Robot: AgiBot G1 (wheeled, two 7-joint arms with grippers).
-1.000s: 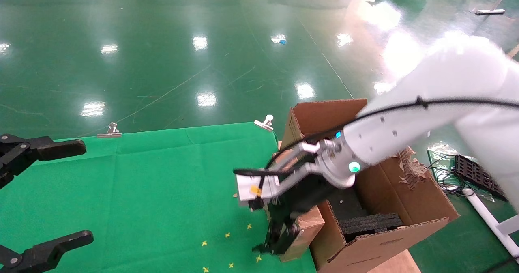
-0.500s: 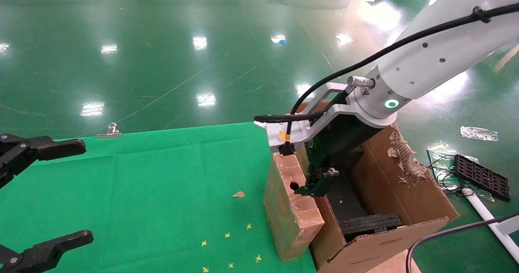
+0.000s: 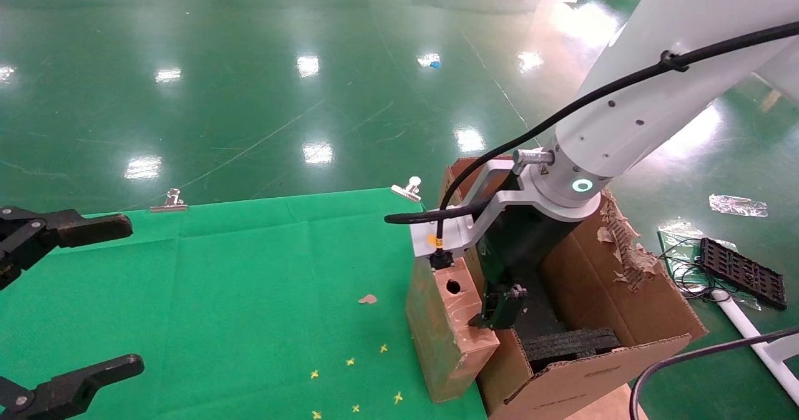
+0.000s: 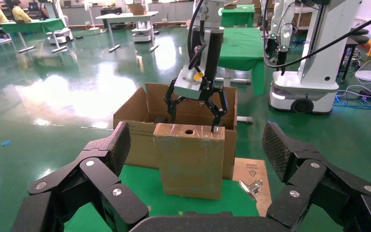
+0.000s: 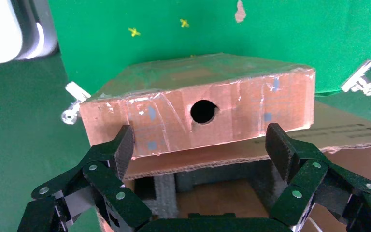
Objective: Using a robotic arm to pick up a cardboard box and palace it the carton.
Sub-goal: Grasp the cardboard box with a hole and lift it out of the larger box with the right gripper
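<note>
I will next close my right gripper on the cardboard box at the near end of its top (image 3: pixel 467 317) (image 5: pixel 160 121), beside the round hole.
The cardboard box (image 3: pixel 444 329) stands upright at the right edge of the green table, its small round hole facing up, against the carton (image 3: pixel 593 370). The carton's black foam lining (image 3: pixel 571 344) shows inside. The white robotic arm (image 3: pixel 630 102) reaches down from the right. My right gripper (image 3: pixel 493 304) is open and empty, just above the box's top face and the carton's near wall. In the right wrist view (image 5: pixel 200 145) the box (image 5: pixel 232 111) lies beyond the spread fingers, reaching wider than their gap. My left gripper (image 3: pixel 134 294) is parked open at the far left, facing the box (image 4: pixel 189 162).
The table has a green cloth (image 3: pixel 249 295) held by binder clips (image 3: pixel 409 189), with a cardboard scrap (image 3: pixel 367 299) and yellow marks on it. The carton's far flap is torn (image 3: pixel 618 245). A black tray and cables (image 3: pixel 740 273) lie on the floor at right.
My right gripper has risen from low beside the box on the table side, swung up and right over the box's top and the carton's edge, then lowered a little. The left gripper has not moved.
</note>
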